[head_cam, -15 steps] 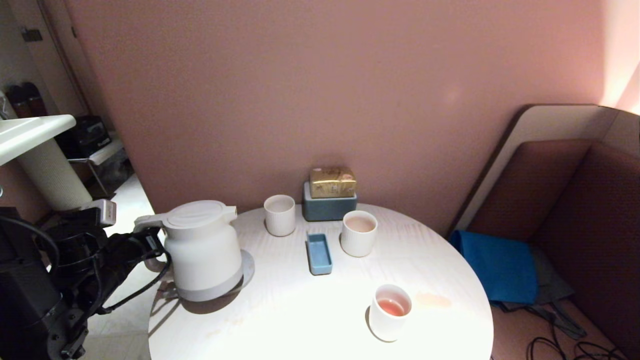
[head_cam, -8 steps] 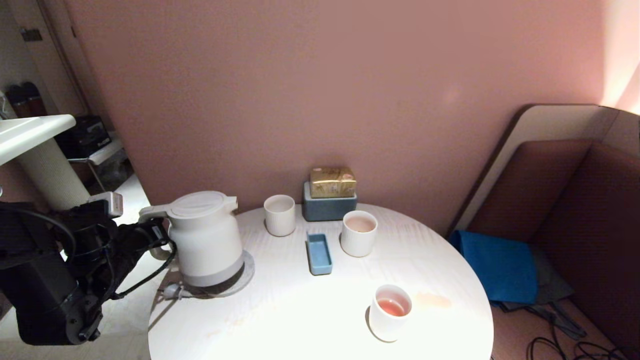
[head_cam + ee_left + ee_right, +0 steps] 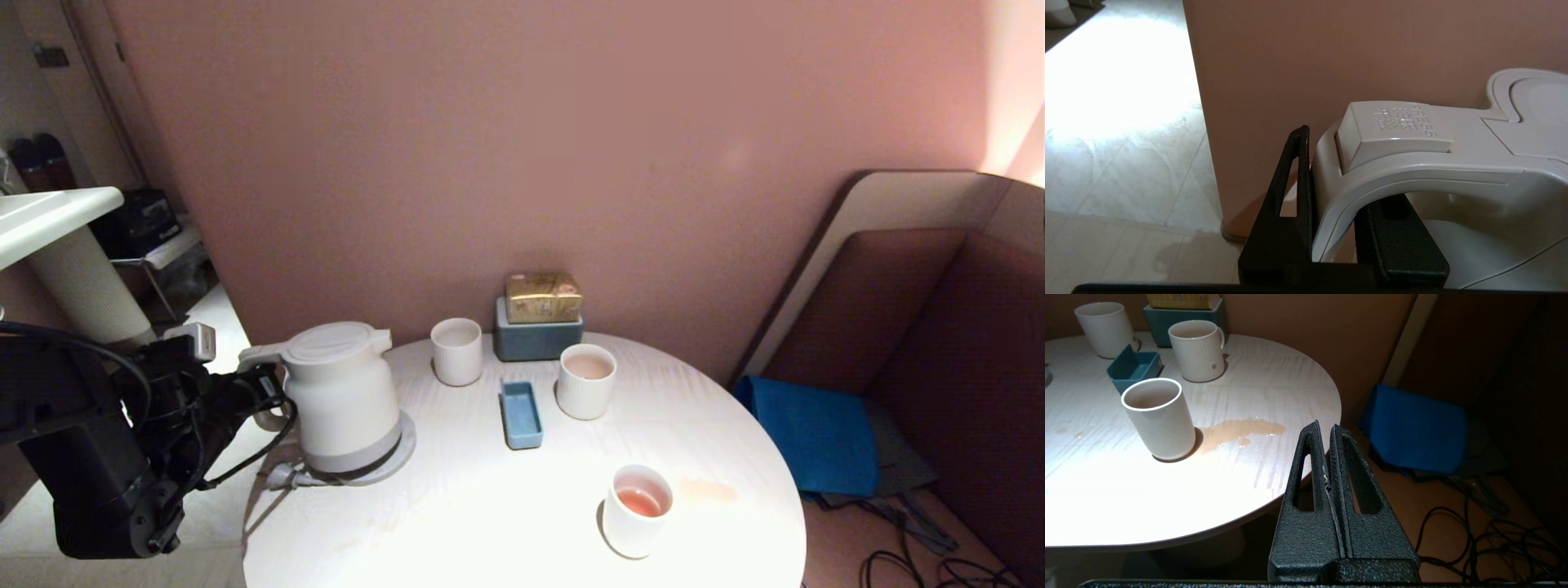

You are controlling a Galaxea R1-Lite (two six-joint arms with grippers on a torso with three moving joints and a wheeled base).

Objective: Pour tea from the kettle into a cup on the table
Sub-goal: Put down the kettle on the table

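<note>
Next, I release the cream-white kettle from my left gripper once it sits squarely on the round grey base plate (image 3: 367,456).
The cream-white kettle (image 3: 343,396) is held upright at the left edge of the round white table (image 3: 490,531), its grey band just above a round grey base plate (image 3: 400,449). My left gripper (image 3: 263,390) (image 3: 1345,192) is shut on the kettle's loop handle (image 3: 1412,163), one finger outside it and one inside. The ribbed cup (image 3: 585,381) (image 3: 1198,351) with a small handle stands at the back, holding pale liquid. Orange-pink tea (image 3: 639,501) sits in a slim white cup (image 3: 637,510), and a spill (image 3: 1237,430) lies beside it. My right gripper (image 3: 1326,428) is shut and empty, low off the table's near right edge.
A ribbed white tumbler (image 3: 456,351), a small blue tray (image 3: 521,414) and a teal box (image 3: 539,336) with a gold packet stand at the back. A cord plug (image 3: 282,476) lies by the base plate. A blue cloth (image 3: 816,433) and cables lie right of the table.
My left arm has carried the kettle a little right and away from me, from hanging over the near side of the base plate to hovering upright just above it, not yet seated. The cups have not moved.
</note>
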